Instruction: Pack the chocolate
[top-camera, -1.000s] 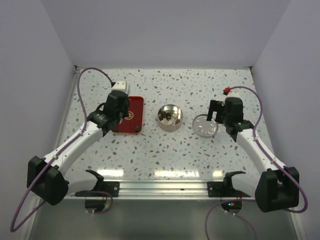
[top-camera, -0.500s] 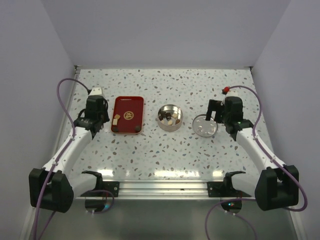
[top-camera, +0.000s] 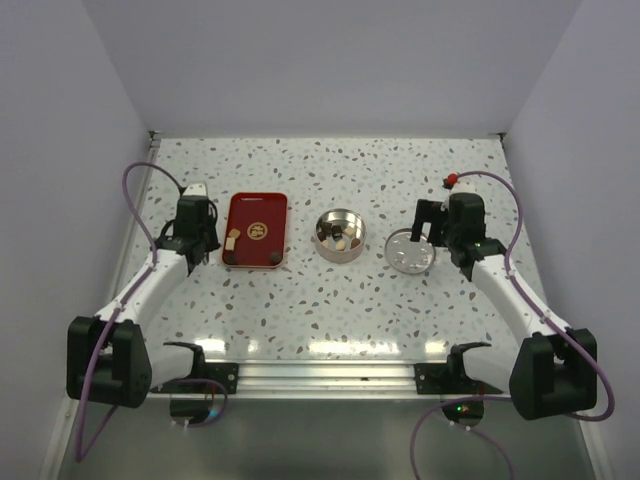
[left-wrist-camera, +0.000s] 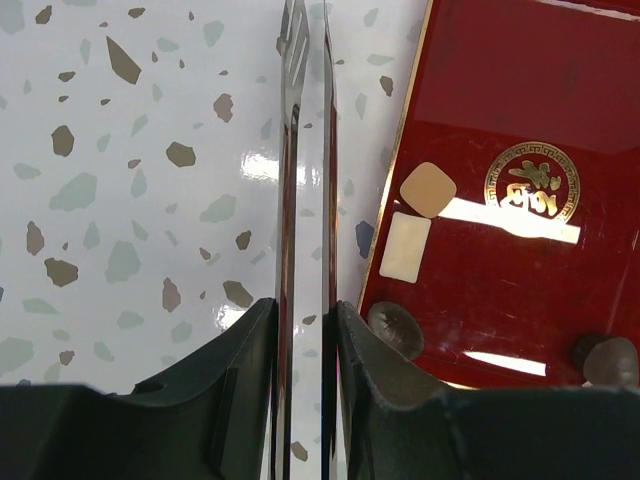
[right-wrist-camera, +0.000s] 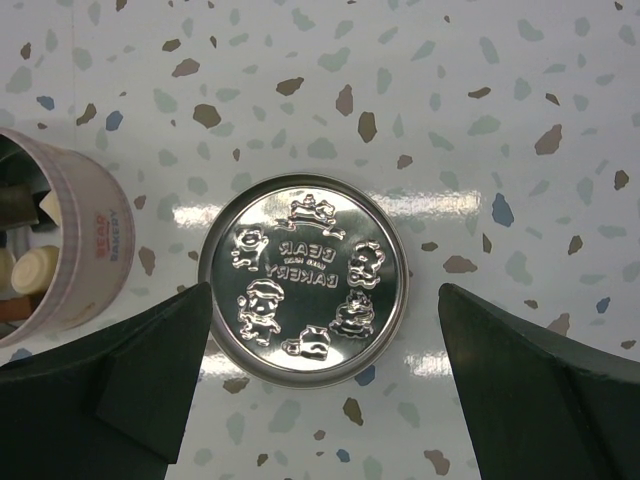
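Note:
Next, I move my right gripper to the lid's rim (top-camera: 434, 256) (right-wrist-camera: 405, 288), on the side that is farthest away from the silver tin, and close it there.
Chocolate pieces lie on the red tray (left-wrist-camera: 500, 90): a light-brown cube (left-wrist-camera: 428, 189), a cream-white piece (left-wrist-camera: 405, 246) and two dark round pieces (left-wrist-camera: 395, 328) (left-wrist-camera: 610, 360). More pieces lie in the open silver tin (top-camera: 339, 235), which also shows in the right wrist view (right-wrist-camera: 60, 250). My left gripper (left-wrist-camera: 305, 320) is shut on thin metal tweezers (left-wrist-camera: 329, 200) and stands over the table just left of the tray (top-camera: 268, 210). My right gripper (right-wrist-camera: 322, 300) is open and empty, its jaws wide on either side of the tin's embossed lid (right-wrist-camera: 305, 280).
The lid (top-camera: 410, 250) lies flat on the speckled table right of the tin. White walls close in the back and both sides. The arm bases and a metal rail run along the near edge.
My left arm has swung from over the red tray to the table left of it, uncovering the tray. The right arm has not moved.

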